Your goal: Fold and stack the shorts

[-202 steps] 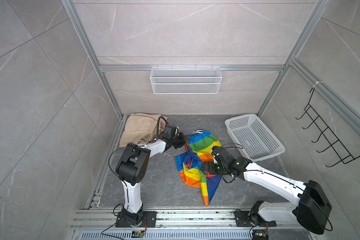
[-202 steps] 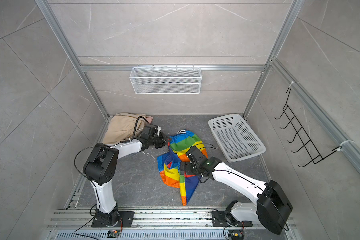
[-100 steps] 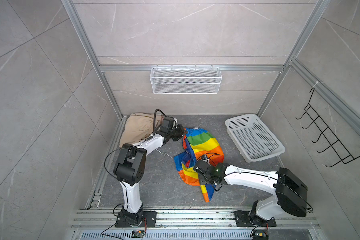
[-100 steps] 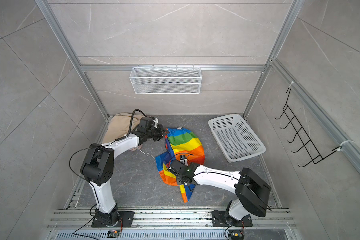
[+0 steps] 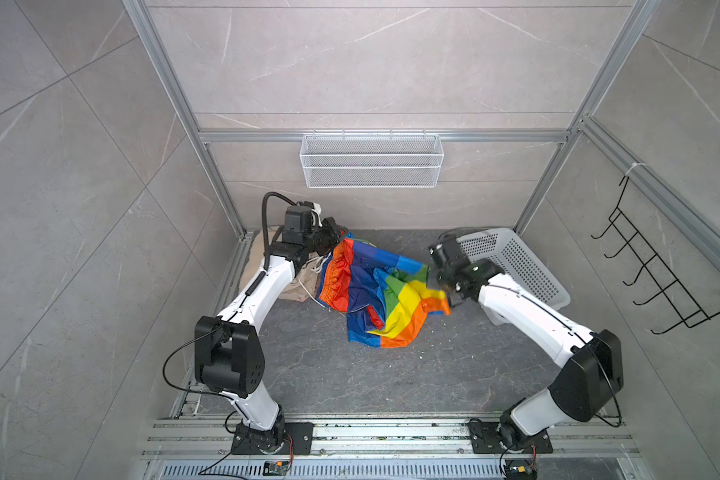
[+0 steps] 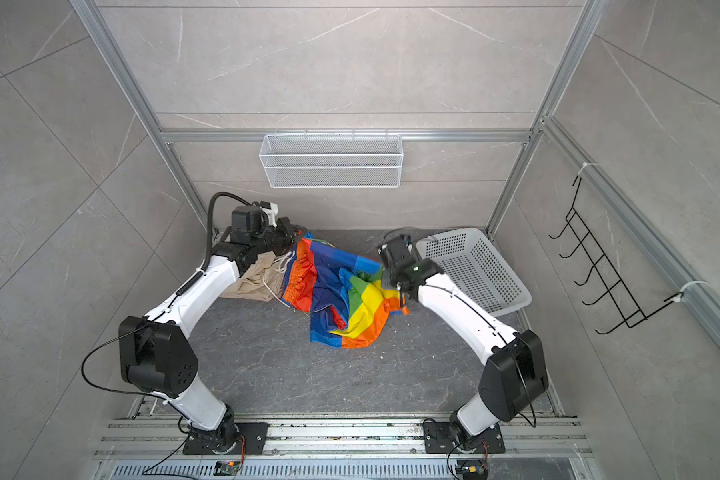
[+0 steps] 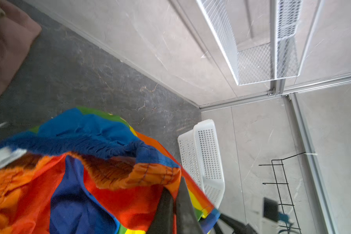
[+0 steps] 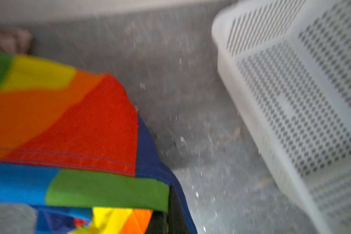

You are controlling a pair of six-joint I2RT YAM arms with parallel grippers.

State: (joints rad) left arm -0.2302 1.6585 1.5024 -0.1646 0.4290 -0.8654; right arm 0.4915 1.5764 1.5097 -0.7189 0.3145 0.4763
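The robot's right gripper will release the edge of the shorts, now held beside the basket, on the dark floor (image 5: 422, 316) under their drooping orange stripe, next to the perforated basket.
The rainbow-striped shorts (image 5: 375, 286) (image 6: 337, 291) hang stretched between my two grippers, and their lower part droops onto the dark floor. At the back left, my left gripper (image 5: 338, 237) (image 7: 175, 182) is shut on the orange waistband. My right gripper (image 5: 438, 284) (image 8: 166, 214) is shut on the shorts' edge beside the basket; this view is blurred. Under the left arm lie the beige shorts (image 5: 298, 286) (image 6: 254, 282) with white drawstrings. A corner of the salmon-pink shorts (image 7: 8, 40) shows in the left wrist view.
A white perforated basket (image 5: 512, 266) (image 6: 470, 266) (image 8: 292, 101) stands at the back right, just behind the right gripper. A white wire basket (image 5: 371, 166) hangs on the back wall. A black hook rack (image 5: 661, 282) is on the right wall.
My right gripper shut on the rainbow shorts and carried their edge right and up towards the basket. The left gripper rose with the waistband, and the shorts spread out between them.
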